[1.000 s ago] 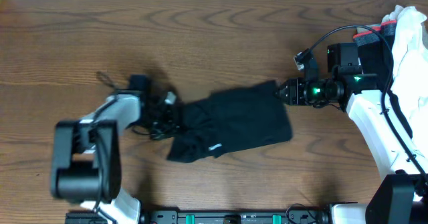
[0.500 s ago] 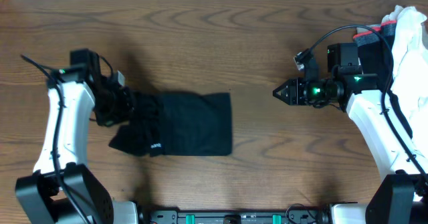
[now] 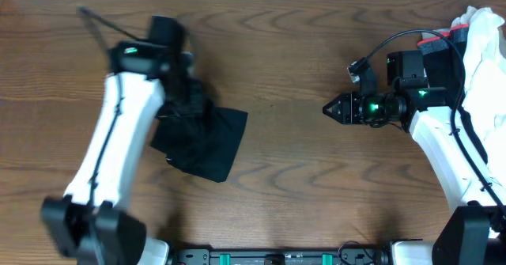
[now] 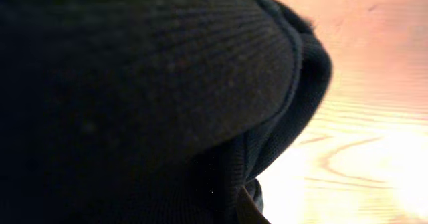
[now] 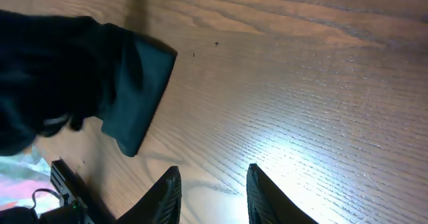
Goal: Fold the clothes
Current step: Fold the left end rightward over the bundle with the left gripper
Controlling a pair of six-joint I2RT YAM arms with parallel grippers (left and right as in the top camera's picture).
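Observation:
I have the black T-shirt bunched by its near part in my left gripper, so I need to lay it flat and take its left edge (image 3: 175, 156) before I move it aside.
The clothes, a black T-shirt (image 3: 204, 138), hang in a bunched, partly folded bundle at the left of the table. Their lower corner points toward the front edge. My left gripper (image 3: 184, 93) is shut on the shirt's upper left part, with the white arm slanting across it. In the left wrist view black ribbed fabric (image 4: 147, 90) fills about the left two thirds of the frame and hides most of the fingers, with bright table at the right. My right gripper (image 3: 326, 107) hovers well to the right of the shirt, open and holding nothing. Its view shows the shirt (image 5: 87, 83) far ahead of the fingertips (image 5: 171, 190).
A white cloth (image 3: 484, 35) and a dark garment with a red band (image 3: 437, 39) lie at the far right behind the right arm. The arm bases and a black rail (image 3: 277, 257) run along the front edge. Bare wood (image 3: 292, 162) lies between the grippers.
The left arm has pulled the shirt leftward across the table, then swung up and back, lifting and turning it into a bunched shape. The right gripper has let go and held still.

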